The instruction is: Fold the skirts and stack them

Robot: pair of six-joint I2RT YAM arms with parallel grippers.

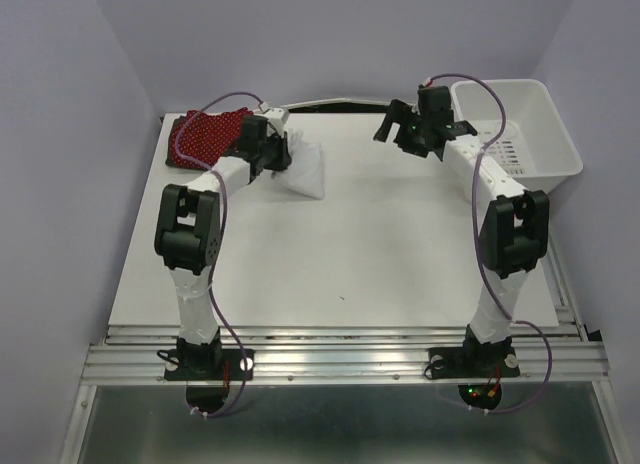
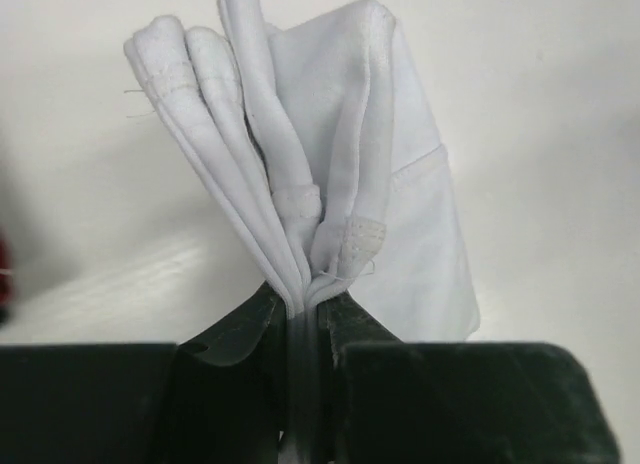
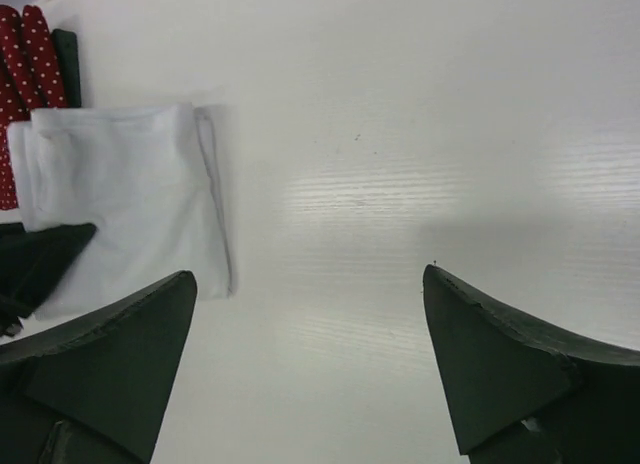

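Next, my left gripper puts the folded white skirt down on the red dotted skirt's half nearer the white bin [image 1: 227, 138].
The folded white skirt [image 1: 308, 168] lies at the back left of the table, and my left gripper [image 1: 283, 152] is shut on its bunched edge. In the left wrist view the pleats of the white skirt [image 2: 330, 154] fan out above the pinch of my left gripper [image 2: 308, 302]. The red dotted skirt [image 1: 203, 137] lies folded at the far left corner, partly behind the left arm. My right gripper [image 1: 392, 124] hovers open at the back right, apart from the cloth. Its wrist view has my right gripper [image 3: 310, 279] over bare table, the white skirt [image 3: 130, 199] and red skirt [image 3: 30, 59] to the left. A dark green cloth shows beside the red skirt.
A white plastic bin [image 1: 520, 124] stands at the back right corner, just right of the right arm. A dark edge [image 3: 66, 54] peeks beside the red cloth in the right wrist view. The white table [image 1: 380, 254] stretches forward to the arm bases.
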